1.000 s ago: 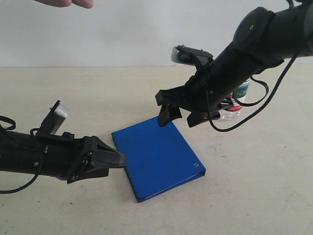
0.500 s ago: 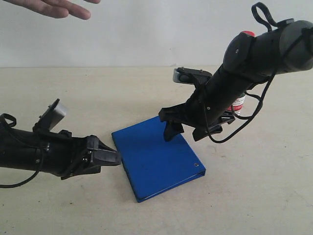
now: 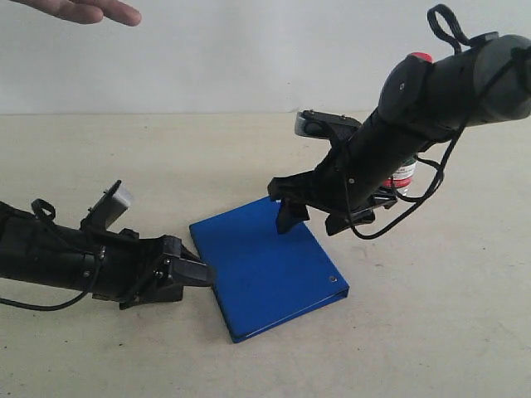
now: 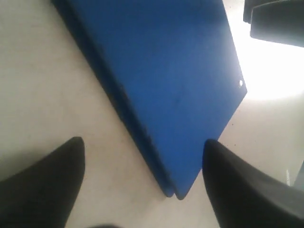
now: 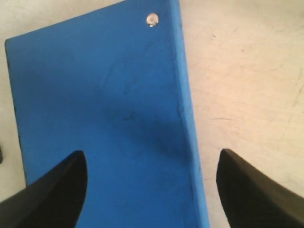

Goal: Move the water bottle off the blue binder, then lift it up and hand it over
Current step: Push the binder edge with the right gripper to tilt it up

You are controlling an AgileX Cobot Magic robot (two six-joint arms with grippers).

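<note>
The binder's rivet-side edge (image 3: pixel 309 227) (image 5: pixel 183 90), toward the binder's far corner and across from my left gripper's side of the blue binder, will be gripped by my right gripper.
The blue binder (image 3: pixel 267 265) lies flat on the table with nothing on it. The water bottle (image 3: pixel 404 175) stands off the binder, behind my right arm; only its red cap and part of its red and white label show. My right gripper (image 3: pixel 314 219) hangs open just above the binder's far edge, and in the right wrist view this gripper (image 5: pixel 152 153) straddles the binder (image 5: pixel 104 104) near one rivet, holding nothing. My left gripper (image 3: pixel 202 273) is low at the binder's left side. In the left wrist view that gripper (image 4: pixel 142 142) is open around a corner of the binder (image 4: pixel 166 71).
A person's hand (image 3: pixel 83 10) hovers at the top left against the pale wall. The beige table (image 3: pixel 431 332) stretches around the binder. Cables loop off my right arm (image 3: pixel 431 91) near the bottle.
My left arm has sunk lower and turned toward the binder's left edge. My right arm lowered toward the binder a second ago and has since held nearly still. The hand has drifted left.
</note>
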